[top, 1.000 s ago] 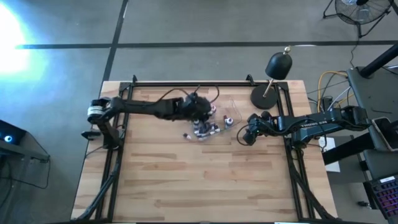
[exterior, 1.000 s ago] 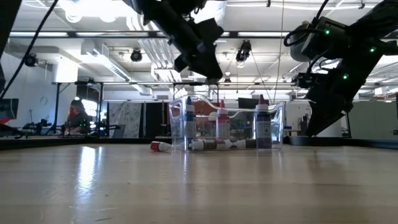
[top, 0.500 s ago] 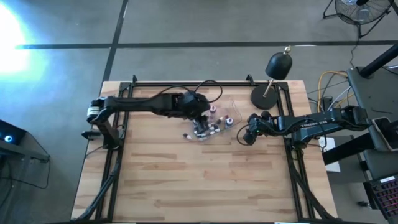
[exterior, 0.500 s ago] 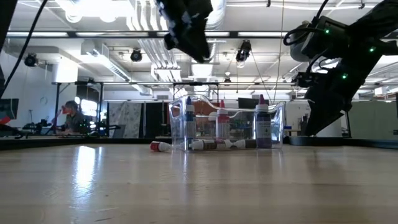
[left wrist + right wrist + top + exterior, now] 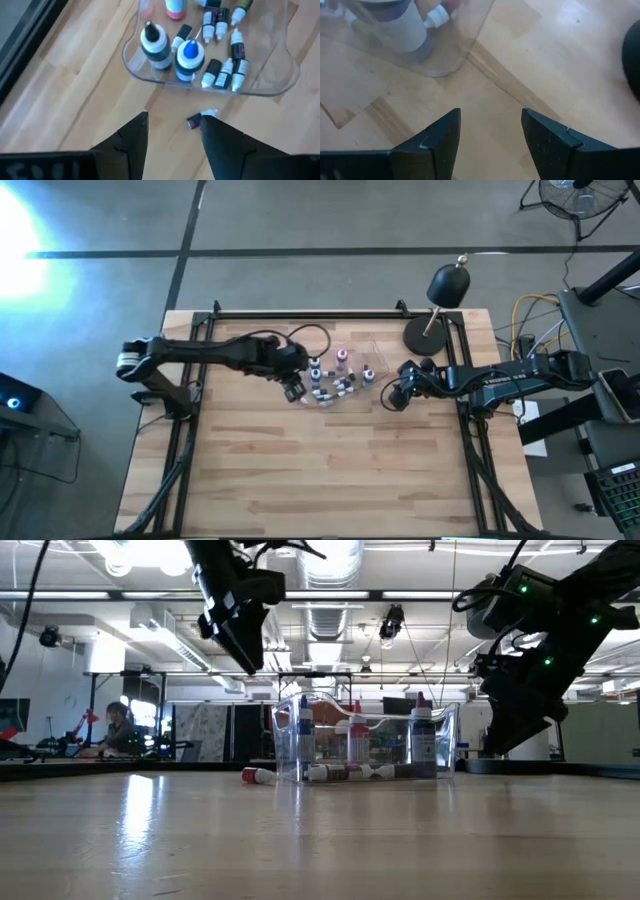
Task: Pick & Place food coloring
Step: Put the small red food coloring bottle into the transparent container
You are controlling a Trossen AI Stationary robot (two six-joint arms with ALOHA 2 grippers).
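Next, my left gripper grips the loose small bottle lying outside the tray on the dark body (image 5: 301, 398) (image 5: 194, 120), leaving its white cap clear.
Several tiny food coloring bottles (image 5: 223, 74) lie in a clear plastic tray (image 5: 260, 92) at the table's far middle (image 5: 368, 356). Four more stand upright in it: a dark-capped one (image 5: 155, 42), a blue-capped one (image 5: 190, 55), a pink one (image 5: 174, 7) and a purple-capped one. One small bottle (image 5: 201, 118) lies on its side on the table just outside the tray's near left wall. My left gripper (image 5: 174, 123) is open and empty, high above that loose bottle (image 5: 257, 775). My right gripper (image 5: 491, 117) is open and empty, above the table beside the tray's right wall (image 5: 445, 65).
A black dome-headed lamp (image 5: 448, 284) on a round base (image 5: 424, 336) stands at the table's far right, just behind my right arm. A black frame (image 5: 310, 313) runs along the table's edges. Bare wood (image 5: 320, 470) covers the near half.
My left gripper has drawn back from above the tray toward the table's left and near edges, and now hangs over the loose bottle outside the tray. The bottles and the tray have kept their places.
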